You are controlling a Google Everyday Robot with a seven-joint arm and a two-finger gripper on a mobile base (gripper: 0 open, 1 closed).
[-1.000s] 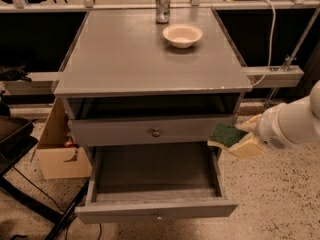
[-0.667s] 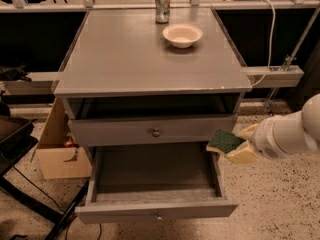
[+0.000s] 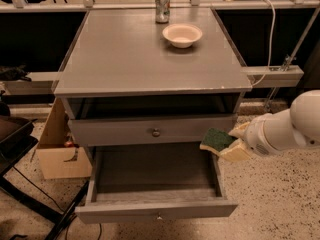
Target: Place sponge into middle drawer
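The sponge, now hanging over the middle drawer's edge, will be let go by my gripper near the centre of the open middle drawer's bare grey inside (image 3: pixel 167 178).
The sponge (image 3: pixel 216 139), dark green on top with pale yellow foam below, is held in my gripper (image 3: pixel 231 143), which comes in from the right on a white arm. The sponge hangs over the right edge of the middle drawer (image 3: pixel 155 210). That drawer is pulled out wide, its grey inside bare, with a small knob on its front. The gripper's cream-coloured fingers (image 3: pixel 235 151) are closed around the sponge's right end.
The upper grey drawer front (image 3: pixel 152 131) with its round knob is closed. On the cabinet top (image 3: pixel 125 54) stand a cream bowl (image 3: pixel 182 35) and a metal can (image 3: pixel 162 6). A cardboard box (image 3: pixel 57 149) sits on the floor at the left, with a dark stand's legs (image 3: pixel 30 204) next to it.
My gripper with the sponge has moved a little down and to the left, toward the right rim of the open drawer. The drawer has not moved.
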